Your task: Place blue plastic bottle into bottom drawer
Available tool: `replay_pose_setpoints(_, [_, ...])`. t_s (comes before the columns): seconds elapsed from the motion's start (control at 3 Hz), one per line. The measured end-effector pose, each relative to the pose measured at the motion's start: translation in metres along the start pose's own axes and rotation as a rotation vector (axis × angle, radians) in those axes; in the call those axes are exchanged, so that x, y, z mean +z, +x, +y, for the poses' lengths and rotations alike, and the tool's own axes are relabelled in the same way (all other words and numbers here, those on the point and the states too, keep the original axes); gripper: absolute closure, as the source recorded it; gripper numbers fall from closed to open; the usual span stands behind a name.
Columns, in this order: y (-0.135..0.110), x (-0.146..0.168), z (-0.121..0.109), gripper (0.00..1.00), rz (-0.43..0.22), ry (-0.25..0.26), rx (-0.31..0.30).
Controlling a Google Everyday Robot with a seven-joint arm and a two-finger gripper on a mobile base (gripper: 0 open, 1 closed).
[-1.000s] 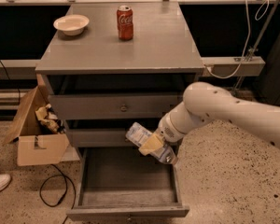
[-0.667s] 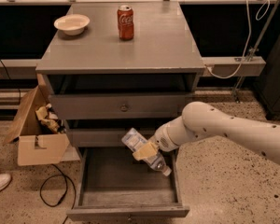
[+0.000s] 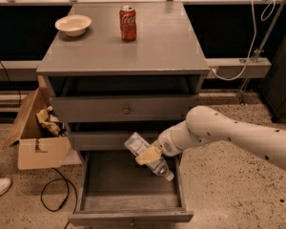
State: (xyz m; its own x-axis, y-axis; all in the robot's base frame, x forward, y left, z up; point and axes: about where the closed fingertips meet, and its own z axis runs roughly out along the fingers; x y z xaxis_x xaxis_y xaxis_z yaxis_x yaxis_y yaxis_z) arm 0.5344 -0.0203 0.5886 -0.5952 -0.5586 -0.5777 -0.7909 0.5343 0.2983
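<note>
I should let go of the blue plastic bottle, now tilted well above the open bottom drawer, only after my gripper has lowered it to the bare bottom (image 3: 143, 180) near the middle of that drawer.
The blue plastic bottle (image 3: 144, 152) is clear with a pale label and white cap. It hangs tilted, cap down to the right, over the right side of the open bottom drawer (image 3: 128, 202). My gripper (image 3: 150, 154) is shut on the blue plastic bottle around its middle, reaching in from the right on a white arm. The bottle's cap end hangs toward the drawer's right side, well above the drawer floor. The drawer is pulled out toward me and its inside is bare.
A red Coca-Cola can (image 3: 127, 23) and a cream bowl (image 3: 73, 25) stand on the cabinet top (image 3: 171, 46). Two shallower drawers (image 3: 126, 110) above are shut. A cardboard box (image 3: 38, 135) with paper stands at the left, a black cable (image 3: 55, 194) on the floor beside it.
My gripper has carried the bottle down and to the left, from in front of the middle drawer into the space over the open bottom drawer.
</note>
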Motion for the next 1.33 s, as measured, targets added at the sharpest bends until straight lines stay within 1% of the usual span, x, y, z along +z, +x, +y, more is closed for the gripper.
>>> replay_pose_setpoints(0.33, [0.022, 0.051, -0.017, 1.00, 0.010, -0.046, 0.034])
replay_pose_setpoints(0.67, [0.068, 0.133, -0.048, 1.00, 0.009, -0.074, 0.126])
replay_pose_setpoints(1.0, [0.086, 0.173, -0.071, 1.00, -0.023, -0.054, 0.177])
replay_pose_setpoints(1.33, [0.092, 0.202, -0.089, 1.00, -0.068, -0.062, 0.205])
